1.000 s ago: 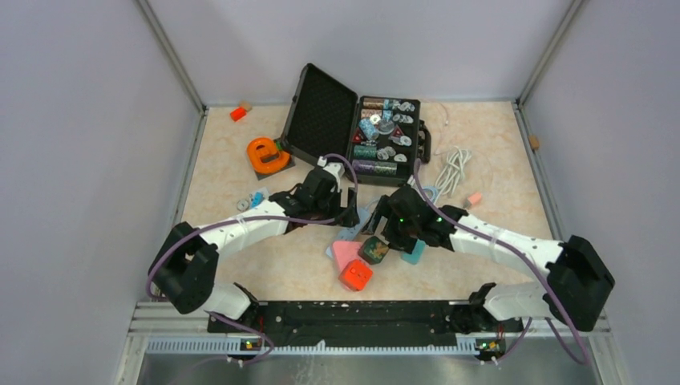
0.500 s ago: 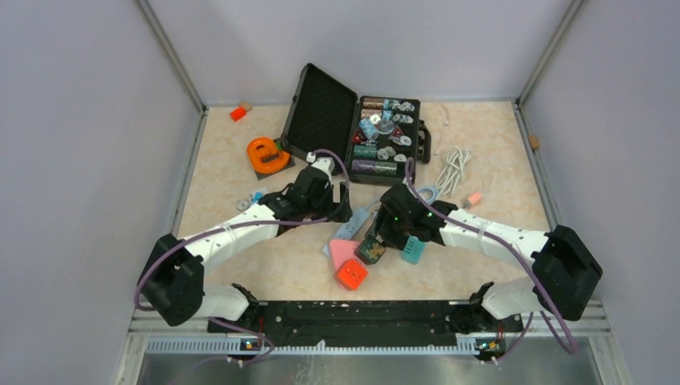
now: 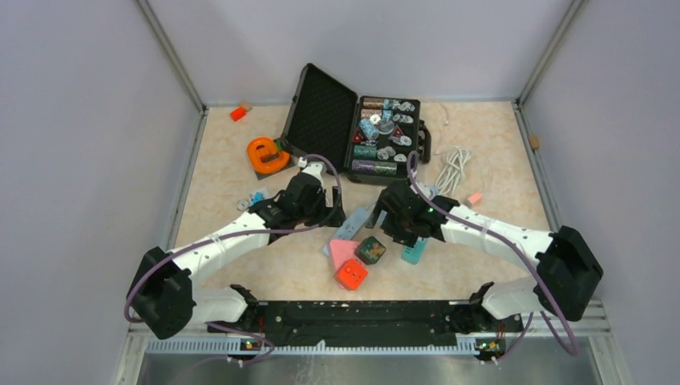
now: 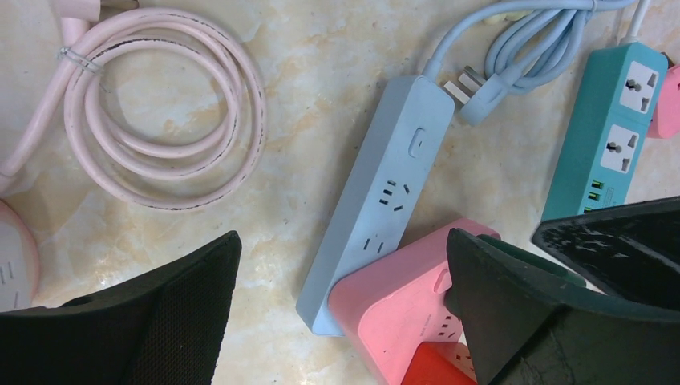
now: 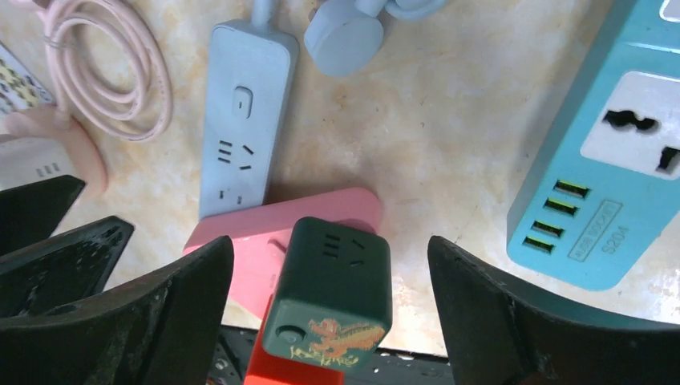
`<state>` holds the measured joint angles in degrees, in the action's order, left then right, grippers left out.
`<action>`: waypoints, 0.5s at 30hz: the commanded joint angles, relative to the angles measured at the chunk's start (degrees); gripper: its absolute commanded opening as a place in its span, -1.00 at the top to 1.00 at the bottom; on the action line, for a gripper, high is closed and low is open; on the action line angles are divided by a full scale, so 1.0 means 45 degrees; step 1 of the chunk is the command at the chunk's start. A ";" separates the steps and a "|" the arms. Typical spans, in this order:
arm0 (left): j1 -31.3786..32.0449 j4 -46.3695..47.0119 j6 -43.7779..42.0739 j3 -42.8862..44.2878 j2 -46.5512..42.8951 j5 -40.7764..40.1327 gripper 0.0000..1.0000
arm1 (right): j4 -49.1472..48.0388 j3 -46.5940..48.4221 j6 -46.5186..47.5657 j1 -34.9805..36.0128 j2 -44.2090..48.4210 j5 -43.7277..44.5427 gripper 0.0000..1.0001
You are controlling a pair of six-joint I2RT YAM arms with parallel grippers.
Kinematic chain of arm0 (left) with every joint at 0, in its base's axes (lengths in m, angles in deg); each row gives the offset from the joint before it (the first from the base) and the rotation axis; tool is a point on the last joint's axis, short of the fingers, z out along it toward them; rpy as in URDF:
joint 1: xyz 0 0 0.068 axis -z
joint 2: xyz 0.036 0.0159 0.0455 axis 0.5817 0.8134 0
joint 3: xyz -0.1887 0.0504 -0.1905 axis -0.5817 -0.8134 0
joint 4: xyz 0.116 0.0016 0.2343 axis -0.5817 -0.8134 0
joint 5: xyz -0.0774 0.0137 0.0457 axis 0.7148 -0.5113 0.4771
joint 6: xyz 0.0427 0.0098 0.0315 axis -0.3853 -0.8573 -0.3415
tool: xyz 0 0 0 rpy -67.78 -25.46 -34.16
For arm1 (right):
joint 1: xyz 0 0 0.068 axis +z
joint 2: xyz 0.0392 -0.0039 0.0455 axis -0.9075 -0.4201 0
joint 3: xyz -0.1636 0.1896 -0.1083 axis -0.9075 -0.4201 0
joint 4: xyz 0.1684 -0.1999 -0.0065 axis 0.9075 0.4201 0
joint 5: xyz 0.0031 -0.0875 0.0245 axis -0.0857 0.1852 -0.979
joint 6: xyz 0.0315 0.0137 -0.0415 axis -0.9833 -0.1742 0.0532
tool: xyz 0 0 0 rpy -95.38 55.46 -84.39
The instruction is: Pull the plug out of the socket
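Note:
The green cube is off-centre under my right gripper, so I should center over the cube and grip it while my left gripper holds the pink block (image 4: 393,301).
A light blue power strip (image 4: 377,192) lies on the table, also in the top view (image 3: 358,218) and the right wrist view (image 5: 240,120). Its blue plug (image 4: 473,88) lies loose beside the strip's cord end, in no socket. A pink socket block (image 4: 401,305) overlaps the strip's near end. A dark green cube socket (image 5: 333,281) leans on the pink block and a red cube (image 3: 353,274). My left gripper (image 4: 343,241) is open above the strip and the pink block. My right gripper (image 5: 330,241) is open with the green cube between its fingers, untouched.
A teal power strip (image 4: 609,136) lies right of the blue one. A coiled pink cord (image 4: 160,104) lies to the left. An open black case (image 3: 353,128), an orange holder (image 3: 267,155) and a white cable (image 3: 453,168) lie at the back.
Both grippers have moved only a little and are still above the sockets. The left arm's base has swung left. The sockets have barely moved.

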<state>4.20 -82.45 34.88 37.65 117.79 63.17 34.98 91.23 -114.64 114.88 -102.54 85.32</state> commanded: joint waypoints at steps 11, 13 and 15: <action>-0.0068 0.0293 0.0020 -0.0089 -0.0283 -0.0067 -0.95 | -0.1395 -0.1934 -0.4184 0.0212 0.1656 -0.2984 -0.81; -0.0068 0.0293 0.0013 -0.0188 -0.0364 -0.0023 -0.95 | -0.1651 -0.1907 -0.4194 0.0248 0.1536 -0.2983 -0.81; -0.0067 0.0283 0.0010 -0.0294 -0.0481 0.0000 -0.95 | -0.1843 -0.1816 -0.4185 0.0255 0.1361 -0.2969 -0.77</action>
<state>4.20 -82.41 34.88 37.23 117.79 63.21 30.47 82.16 -131.04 115.09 -95.46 73.45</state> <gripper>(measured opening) 0.972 0.904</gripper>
